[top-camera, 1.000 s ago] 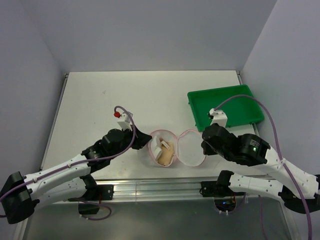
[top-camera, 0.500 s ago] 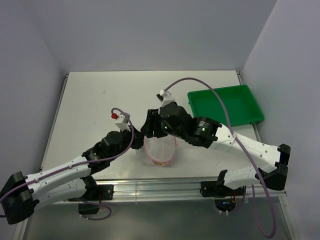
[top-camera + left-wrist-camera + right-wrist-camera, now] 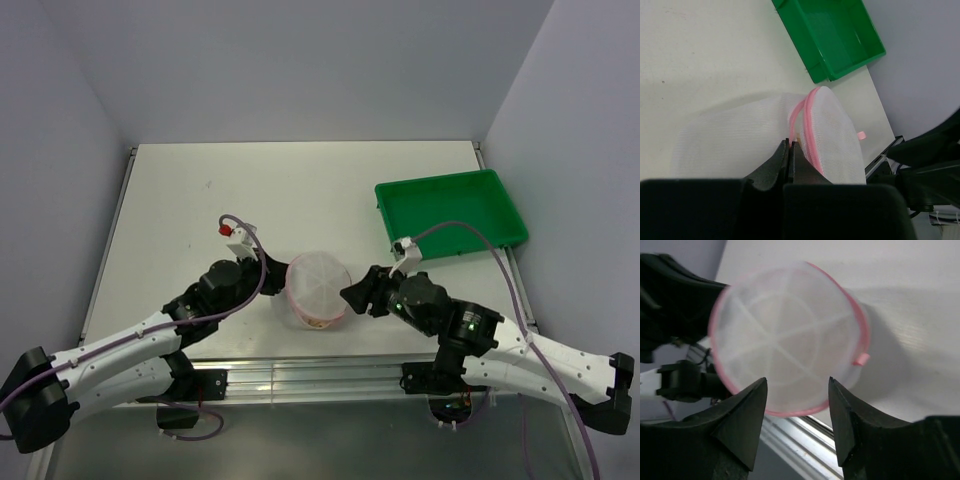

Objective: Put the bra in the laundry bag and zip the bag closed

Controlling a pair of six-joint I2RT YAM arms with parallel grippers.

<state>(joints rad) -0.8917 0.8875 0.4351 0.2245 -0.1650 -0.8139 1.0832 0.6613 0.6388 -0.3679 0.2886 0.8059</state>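
Observation:
A gap shows between the laundry bag's pink edges, so next my right gripper pinches the bag's tab side (image 3: 860,359) while my left gripper opens and regrips them.
The laundry bag (image 3: 318,283) lies near the table's front edge, its white mesh dome folded over with the pink zipper band round its rim. A sliver of the tan bra (image 3: 317,322) shows through the mesh at the near side; the rest is hidden inside. My left gripper (image 3: 279,291) is shut on the bag's pink band (image 3: 801,115) at its left side. My right gripper (image 3: 353,295) stands open just right of the bag, touching nothing. In the right wrist view the bag (image 3: 790,335) fills the space beyond the open fingers (image 3: 752,400), and its pink pull tab (image 3: 861,359) hangs at the right.
A green plastic tray (image 3: 450,210) sits at the back right of the table, also seen in the left wrist view (image 3: 830,35). The table's front rail (image 3: 320,380) runs just below the bag.
The right arm swung the open half of the bag over the bra, then let go, opened and drew back to the bag's right. The left gripper kept its hold.

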